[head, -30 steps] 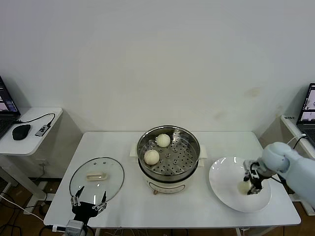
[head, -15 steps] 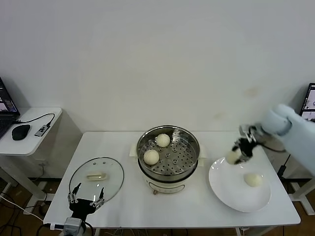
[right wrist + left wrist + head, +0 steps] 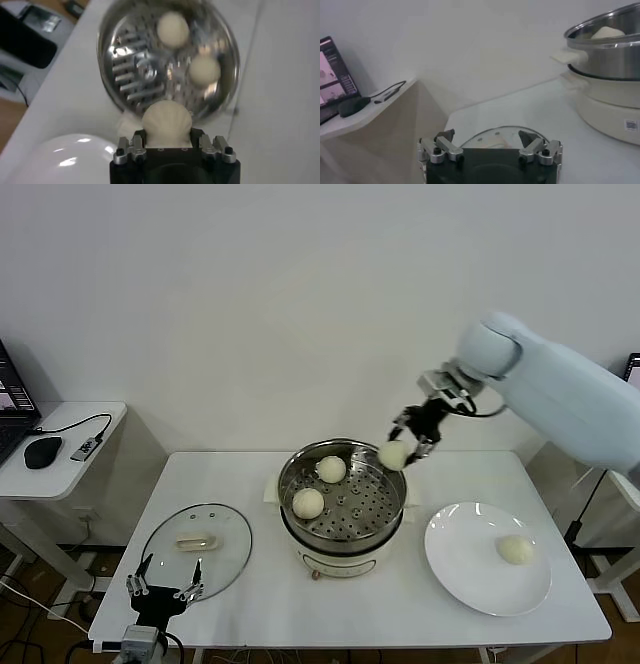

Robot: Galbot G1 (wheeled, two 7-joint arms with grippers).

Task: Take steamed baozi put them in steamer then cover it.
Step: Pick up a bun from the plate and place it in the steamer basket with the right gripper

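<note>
Next, I set the cream-white baozi down with my right gripper on the bare front part of the steamer's tray [image 3: 344,525] [image 3: 131,62].
My right gripper [image 3: 402,446] is shut on a cream-white baozi [image 3: 392,454], holding it in the air over the right rim of the steamer [image 3: 385,522]. The wrist view shows that baozi [image 3: 166,123] squeezed between the jaws above the perforated tray [image 3: 135,75]. Two baozi [image 3: 331,469] [image 3: 308,503] lie in the steamer's tray. One more baozi [image 3: 516,550] rests on the white plate [image 3: 460,569]. The glass cover [image 3: 235,549] lies flat at the table's front left. My left gripper [image 3: 160,591] hovers open at the cover's near edge, empty.
A side desk [image 3: 85,469] with a mouse [image 3: 43,452] and a cable stands to the left of the table. The steamer's white base [image 3: 610,115] shows close in the left wrist view.
The right gripper lifted a baozi off the plate and carried it up and left to the steamer's rim. The left gripper drifted slightly to the left.
</note>
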